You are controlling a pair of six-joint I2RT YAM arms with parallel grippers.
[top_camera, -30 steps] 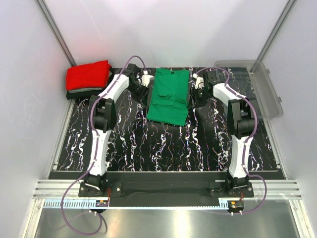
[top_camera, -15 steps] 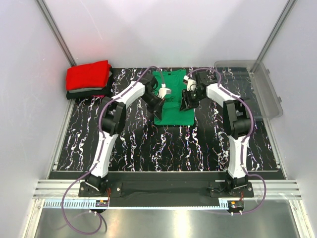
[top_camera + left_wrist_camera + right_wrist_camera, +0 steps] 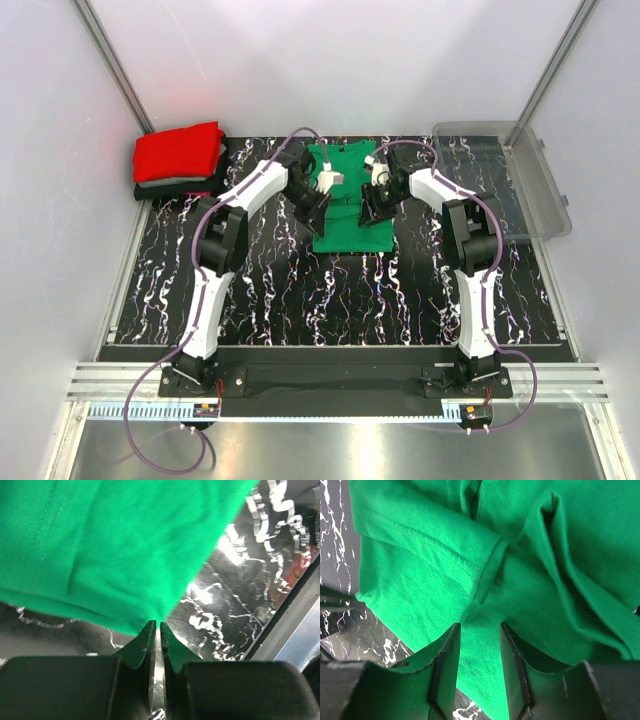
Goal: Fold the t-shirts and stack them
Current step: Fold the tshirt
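Note:
Next, my right gripper will go to the green t-shirt's near corner (image 3: 390,249) on the clear plastic bin's side and close there.
The bright green t-shirt (image 3: 349,232) lies partly folded at the back middle of the table. My left gripper (image 3: 316,207) is at its left edge, and in the left wrist view (image 3: 158,625) its jaws are shut with their tips pinching the shirt's edge (image 3: 110,545). My right gripper (image 3: 373,209) is at the shirt's right side. In the right wrist view (image 3: 480,630) its jaws stand apart with green fabric (image 3: 420,580) lying between them. A folded red t-shirt (image 3: 178,152) sits on a dark folded one (image 3: 170,188) at the back left.
A clear plastic bin (image 3: 525,175) stands at the back right corner. The table top is black marbled (image 3: 330,300). White walls close in the back and both sides.
Both grippers moved from the shirt's left and right sides inward and a little nearer. The green shirt's near part is now a little further right. In the last half second they barely shifted.

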